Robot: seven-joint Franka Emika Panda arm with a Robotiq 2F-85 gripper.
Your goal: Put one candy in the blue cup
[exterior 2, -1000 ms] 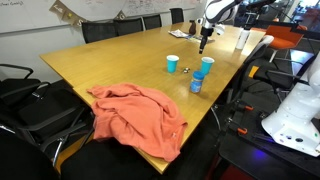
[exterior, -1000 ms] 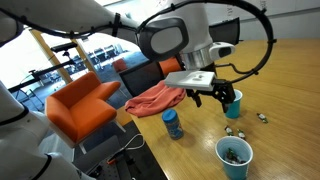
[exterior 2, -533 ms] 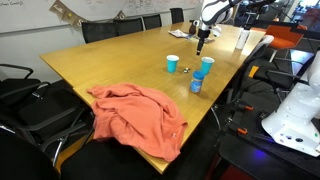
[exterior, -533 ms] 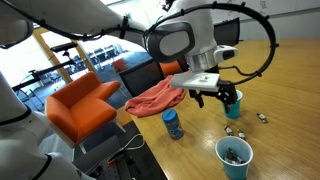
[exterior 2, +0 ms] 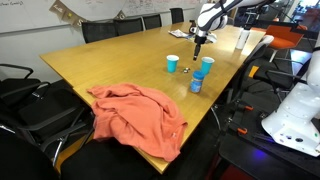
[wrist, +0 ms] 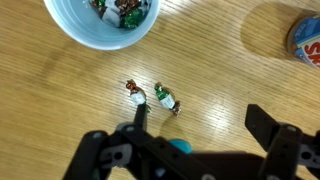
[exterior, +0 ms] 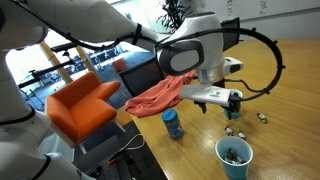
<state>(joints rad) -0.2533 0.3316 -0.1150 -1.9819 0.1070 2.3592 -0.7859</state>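
Observation:
Next, I close my gripper on the middle of the green-ended wrapped candy [exterior: 228,130] [wrist: 166,98], the one of the pair that is nearer the darker-blue bottle.
My gripper [wrist: 200,112] is open and empty, hanging above the wooden table [wrist: 220,60]. Two wrapped candies [wrist: 133,90] [wrist: 165,97] lie on the wood just by my left finger [wrist: 140,115]. A light turquoise cup [wrist: 100,20] holding several candies stands beyond them; it also shows in an exterior view [exterior: 235,157]. A bit of turquoise [wrist: 180,146] shows under the gripper body. Two turquoise cups [exterior 2: 172,63] [exterior 2: 207,65] stand near the gripper [exterior 2: 198,38] in an exterior view. In an exterior view the gripper [exterior: 221,103] hides one cup.
A stubby darker-blue bottle [exterior: 173,123] stands close by, its cap at the wrist view's edge [wrist: 305,35]. A salmon cloth [exterior 2: 140,115] lies at the table end. Loose candies [exterior: 232,129] [exterior: 262,116] lie on the wood. Chairs [exterior: 85,105] ring the table.
The gripper has moved sideways and down toward the cups, and now covers the far cup in an exterior view. It stays open.

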